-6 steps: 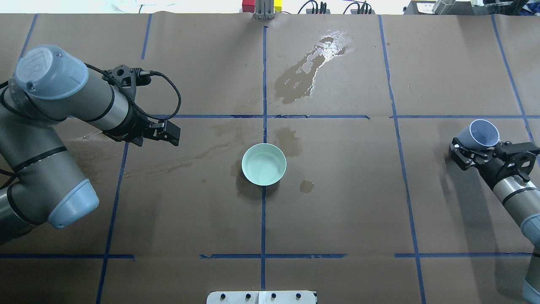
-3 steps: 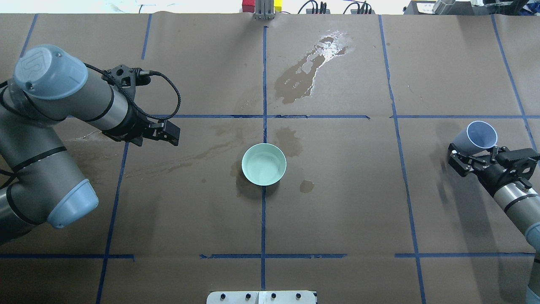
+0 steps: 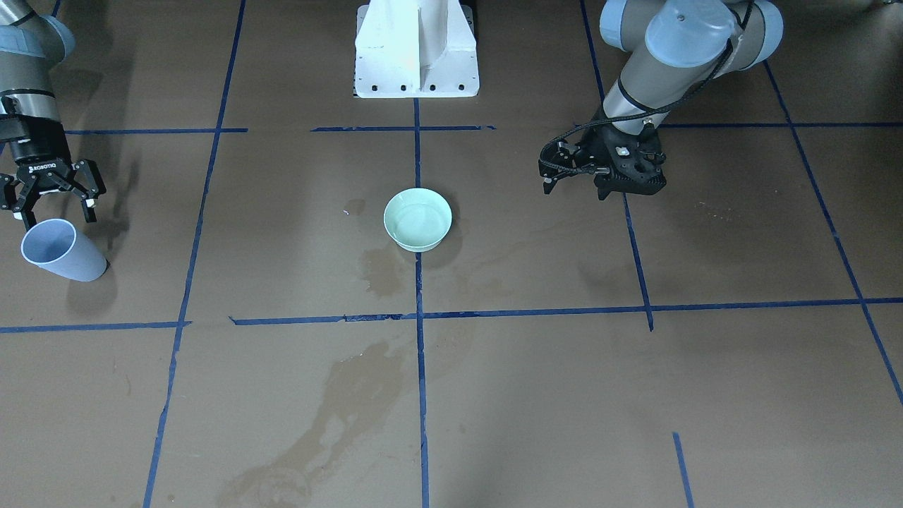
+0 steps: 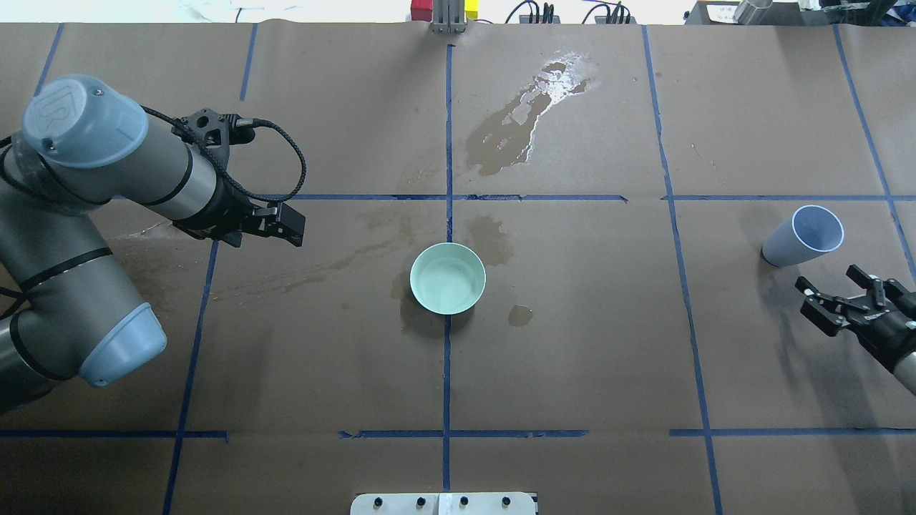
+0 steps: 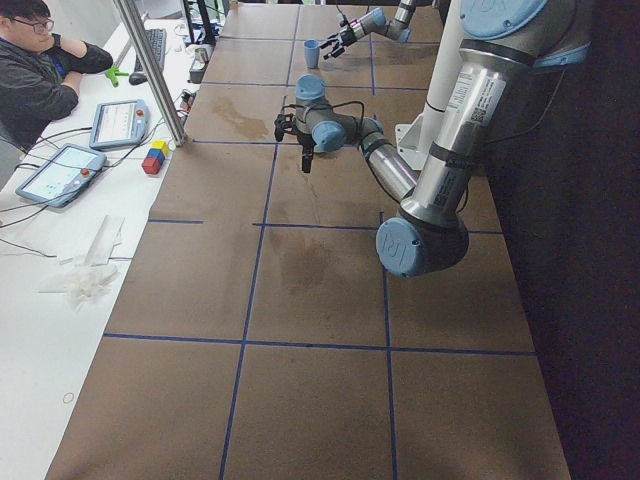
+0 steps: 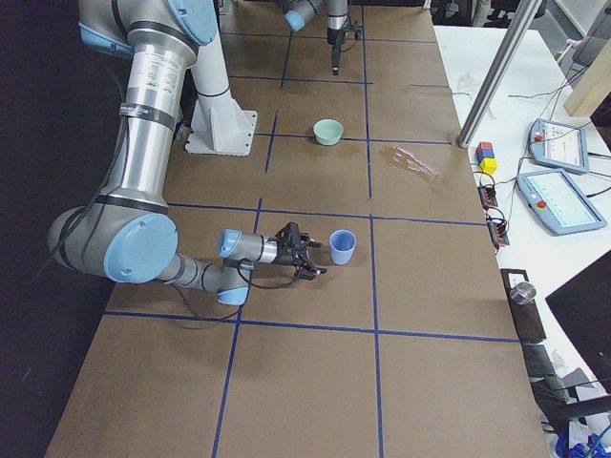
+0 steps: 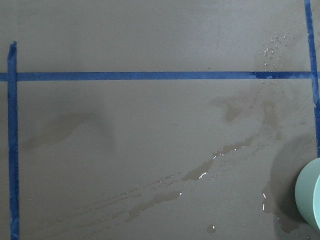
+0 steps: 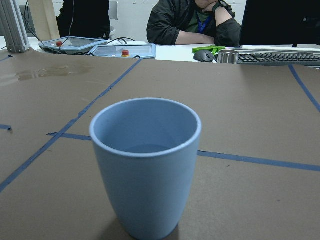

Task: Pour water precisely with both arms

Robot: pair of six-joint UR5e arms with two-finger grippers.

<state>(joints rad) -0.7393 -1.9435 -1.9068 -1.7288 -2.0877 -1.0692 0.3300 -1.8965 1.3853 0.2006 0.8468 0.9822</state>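
Note:
My left gripper will move over to the mint green bowl next and then close on the bowl's near rim (image 3: 449,213) (image 7: 314,207), the side that faces that gripper.
A pale blue cup (image 4: 801,239) stands upright on the table at the far right, also in the front view (image 3: 60,252) and the right wrist view (image 8: 145,170). A little clear water (image 8: 146,148) lies at its bottom. My right gripper (image 4: 829,285) is open and empty, just behind the cup and apart from it; it also shows in the front view (image 3: 55,212). A mint green bowl (image 4: 412,277) at the table's centre holds water with a faint sheen. My left gripper (image 4: 290,225) hangs open and empty over the table, left of the bowl.
A shiny puddle (image 4: 526,118) lies on the brown paper beyond the bowl. Wet stains (image 7: 200,175) run between my left gripper and the bowl. The white pedestal (image 3: 416,49) stands at the robot's side. An operator (image 5: 40,70) sits at the far edge with tablets.
My right gripper opened, let go of the blue cup and drew back toward the robot. The cup now stands free on the table. The left arm has not moved.

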